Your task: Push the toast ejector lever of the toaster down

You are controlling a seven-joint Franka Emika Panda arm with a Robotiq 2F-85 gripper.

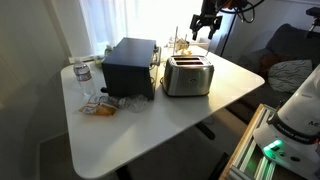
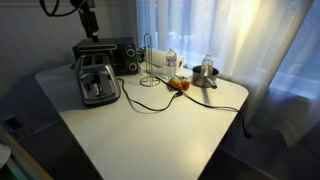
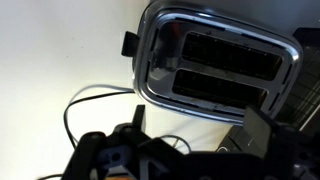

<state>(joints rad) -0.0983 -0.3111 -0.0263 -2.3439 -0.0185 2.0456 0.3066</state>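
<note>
My gripper goes to the narrow end of the silver toaster next, with its fingers drawn together to push down the dark toast ejector lever point(image 1: 211, 69) point(image 3: 130, 44) there.
The silver toaster point(image 1: 188, 76) stands on the white table point(image 1: 150, 125) next to a matte black appliance point(image 1: 130, 66); it also shows in an exterior view point(image 2: 97, 78). In the wrist view I look down on the toaster point(image 3: 215, 60) and its two top slots. The toast ejector lever point(image 3: 130, 44) is a small dark tab sticking out of its narrow left end. My gripper point(image 3: 195, 125) is open and empty, its two dark fingers apart. It hangs well above the toaster in both exterior views point(image 1: 205, 22) point(image 2: 88, 18).
A black cable point(image 2: 150, 105) runs over the table from the toaster. A water bottle point(image 1: 83, 74) and a snack bag point(image 1: 100, 106) lie by the black appliance. A wire rack point(image 2: 152, 55), a bottle point(image 2: 170, 58) and a metal pot point(image 2: 205, 73) stand near the curtain.
</note>
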